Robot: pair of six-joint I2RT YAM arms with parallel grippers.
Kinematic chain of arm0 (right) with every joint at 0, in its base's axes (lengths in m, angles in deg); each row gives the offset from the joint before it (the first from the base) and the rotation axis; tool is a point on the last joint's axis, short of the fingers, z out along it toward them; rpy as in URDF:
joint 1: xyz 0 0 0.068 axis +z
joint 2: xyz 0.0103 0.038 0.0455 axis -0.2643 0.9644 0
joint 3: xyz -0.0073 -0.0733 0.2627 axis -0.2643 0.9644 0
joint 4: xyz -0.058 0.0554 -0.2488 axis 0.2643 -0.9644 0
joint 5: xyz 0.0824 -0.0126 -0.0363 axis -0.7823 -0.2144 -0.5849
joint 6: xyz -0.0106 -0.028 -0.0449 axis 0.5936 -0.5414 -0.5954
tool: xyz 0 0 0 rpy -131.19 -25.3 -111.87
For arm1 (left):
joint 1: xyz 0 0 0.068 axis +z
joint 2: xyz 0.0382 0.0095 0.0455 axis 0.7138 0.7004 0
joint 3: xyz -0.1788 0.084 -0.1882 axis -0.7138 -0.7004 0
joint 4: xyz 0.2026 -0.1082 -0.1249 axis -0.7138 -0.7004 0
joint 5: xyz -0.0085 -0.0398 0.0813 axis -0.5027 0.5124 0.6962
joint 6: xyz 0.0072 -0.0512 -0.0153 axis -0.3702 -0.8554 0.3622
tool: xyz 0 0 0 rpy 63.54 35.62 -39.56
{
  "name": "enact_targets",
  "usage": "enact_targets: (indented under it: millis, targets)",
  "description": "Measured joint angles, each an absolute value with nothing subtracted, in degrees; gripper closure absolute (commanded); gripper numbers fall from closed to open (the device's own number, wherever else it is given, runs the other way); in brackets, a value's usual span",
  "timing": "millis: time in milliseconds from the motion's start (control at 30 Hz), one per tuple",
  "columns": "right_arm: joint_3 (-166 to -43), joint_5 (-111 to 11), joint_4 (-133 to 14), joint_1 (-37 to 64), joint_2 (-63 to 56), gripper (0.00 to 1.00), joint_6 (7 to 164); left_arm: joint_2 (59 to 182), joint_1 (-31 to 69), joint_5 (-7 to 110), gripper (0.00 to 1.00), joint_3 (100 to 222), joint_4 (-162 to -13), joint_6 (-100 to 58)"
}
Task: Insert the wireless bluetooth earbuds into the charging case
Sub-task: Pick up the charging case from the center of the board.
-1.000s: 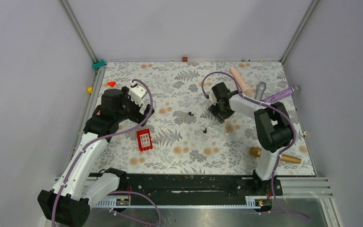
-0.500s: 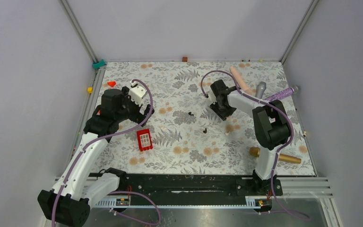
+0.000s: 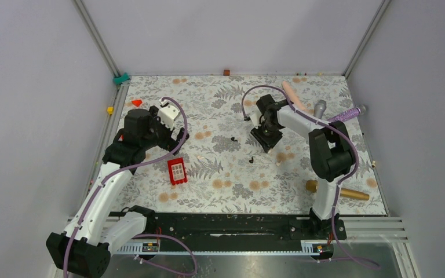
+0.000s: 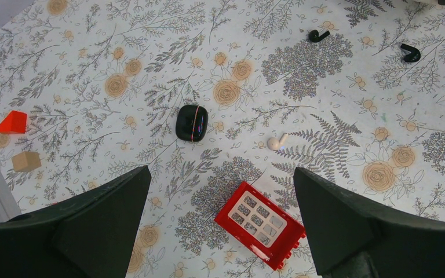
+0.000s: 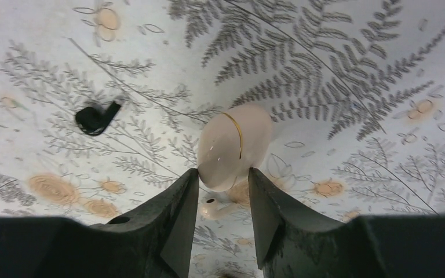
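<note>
The white case is tipping with its near end in the fingers of my right gripper, so I need to set the case down flat and grip it across its middle [image 5: 236,146].
Two black earbuds [image 3: 233,139] [image 3: 251,159] lie apart on the floral mat mid-table; the left wrist view shows them at top right [image 4: 317,36] [image 4: 410,53]. A black charging case [image 4: 192,122] lies closed on the mat, beyond my left gripper [image 4: 221,169], which hangs wide open above the mat with nothing in it. My right gripper [image 5: 223,174] is down at the mat right of centre [image 3: 265,141]. Its fingertips press both sides of a white case [image 5: 234,142]. A white earbud [image 5: 211,208] lies between the fingers and one black earbud [image 5: 95,117] to their left.
A red block [image 4: 260,223] lies under the left gripper, with a second white earbud [image 4: 277,142] beside it. A red wedge [image 3: 137,102] and a wooden cube [image 4: 26,161] sit far left. A pink rod [image 3: 294,97], purple stick [image 3: 342,118] and wooden peg [image 3: 336,191] lie right.
The right gripper has shifted a little left and back, and its jaws have stayed shut on the white case. The left arm has not moved.
</note>
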State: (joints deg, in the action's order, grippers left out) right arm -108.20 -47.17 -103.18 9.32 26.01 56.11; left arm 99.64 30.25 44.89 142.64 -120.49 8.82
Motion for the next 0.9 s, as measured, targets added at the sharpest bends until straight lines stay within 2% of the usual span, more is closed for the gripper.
enact_targets:
  millis: [367, 533, 900]
  targets:
    - [-112.4, -53.5, -107.5, 10.8, 28.9, 0.54, 57.5, 99.6, 30.3, 44.9, 0.01, 142.6, -120.5, 8.8]
    - [-114.3, -53.9, -108.1, 10.9, 30.3, 0.46, 58.3, 99.5, 30.3, 44.9, 0.01, 142.6, -120.5, 8.8]
    - [-116.5, -53.8, -109.5, 10.9, 32.6, 0.22, 59.5, 99.1, 30.3, 44.7, 0.02, 142.6, -120.5, 8.8]
